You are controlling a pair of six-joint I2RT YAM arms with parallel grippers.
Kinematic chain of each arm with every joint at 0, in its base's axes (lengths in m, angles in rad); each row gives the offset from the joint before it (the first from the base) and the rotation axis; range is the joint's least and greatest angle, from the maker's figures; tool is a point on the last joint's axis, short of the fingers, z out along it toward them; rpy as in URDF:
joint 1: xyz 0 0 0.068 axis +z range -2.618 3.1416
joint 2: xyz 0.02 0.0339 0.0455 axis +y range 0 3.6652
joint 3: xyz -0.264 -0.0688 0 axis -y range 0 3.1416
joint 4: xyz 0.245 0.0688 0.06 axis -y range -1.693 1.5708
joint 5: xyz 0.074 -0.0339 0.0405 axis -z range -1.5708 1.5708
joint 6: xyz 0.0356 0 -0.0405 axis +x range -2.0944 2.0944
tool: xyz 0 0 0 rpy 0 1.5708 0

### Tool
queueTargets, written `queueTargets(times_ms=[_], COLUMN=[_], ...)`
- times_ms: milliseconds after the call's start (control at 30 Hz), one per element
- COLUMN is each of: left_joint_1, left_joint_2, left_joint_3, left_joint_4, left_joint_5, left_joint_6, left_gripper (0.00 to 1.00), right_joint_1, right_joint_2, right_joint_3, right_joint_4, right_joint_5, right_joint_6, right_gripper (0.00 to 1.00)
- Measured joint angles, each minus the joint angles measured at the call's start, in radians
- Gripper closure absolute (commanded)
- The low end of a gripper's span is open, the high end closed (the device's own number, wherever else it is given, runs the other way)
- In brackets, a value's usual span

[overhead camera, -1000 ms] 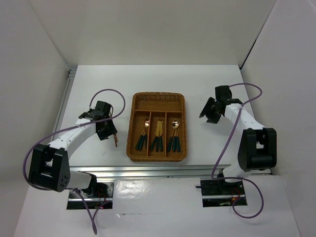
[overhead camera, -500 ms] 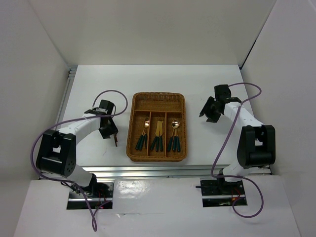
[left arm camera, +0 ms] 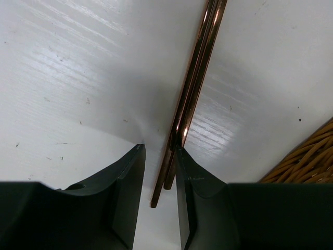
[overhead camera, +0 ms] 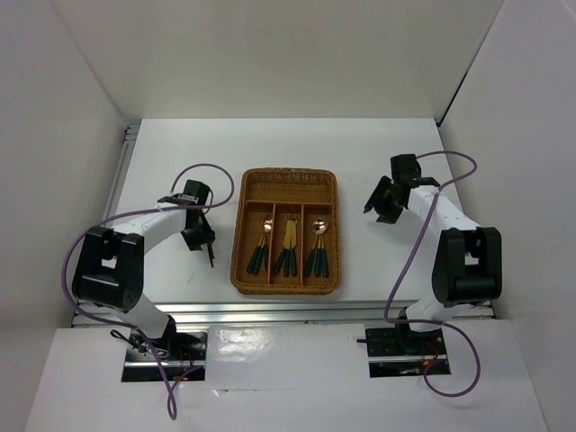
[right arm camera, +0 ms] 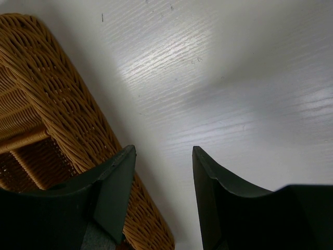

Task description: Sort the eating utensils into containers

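Observation:
Next, my left gripper spreads the chopsticks apart first, as they lie tight against each other, and takes only the chopstick farther from the tray [left arm camera: 162,179].
The wicker tray [overhead camera: 240,236] lies mid-table. Its left slot holds teal-handled spoons [overhead camera: 262,243], the middle slot knives [overhead camera: 289,245], the right slot more spoons [overhead camera: 318,245]; the crosswise slot at the back is bare. Two reddish-brown chopsticks [overhead camera: 211,256] lie side by side on the table left of the tray. My left gripper [overhead camera: 200,238] straddles their near ends [left arm camera: 174,156]; they rest against my right finger [left arm camera: 193,182], with a gap to the other finger. My right gripper [overhead camera: 382,212] hangs open and empty beside the tray's right wall [right arm camera: 62,104].
A corner of the tray [left arm camera: 307,161] sits close to the right of my left gripper. White walls enclose the table on three sides. A metal rail [overhead camera: 270,310] runs along the near edge. Purple cables loop off both arms.
The left arm's elbow and shoulder have swung right and back while its gripper stayed over the chopsticks. The right arm has barely shifted.

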Motion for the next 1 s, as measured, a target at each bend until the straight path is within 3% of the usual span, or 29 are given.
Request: queueTargets(times_ms=[667, 900, 1000], left_joint_1=[0.002, 0.014, 0.017], left_joint_2=[0.057, 0.050, 0.041], left_joint_3=[0.046, 0.044, 0.044], left_joint_4=[-0.005, -0.004, -0.004], left_joint_5=[-0.010, -0.009, -0.010], left_joint_6=[0.023, 0.046, 0.057], left_gripper=[0.62, 0.76, 0.77], right_joint_1=[0.000, 0.000, 0.000], right_joint_2=[0.014, 0.015, 0.015], right_joint_3=[0.006, 0.011, 0.011], right_joint_4=[0.000, 0.000, 0.000], right_joint_5=[0.007, 0.007, 0.007], right_joint_6=[0.000, 0.000, 0.000], right_gripper=[0.46, 0.46, 0.46])
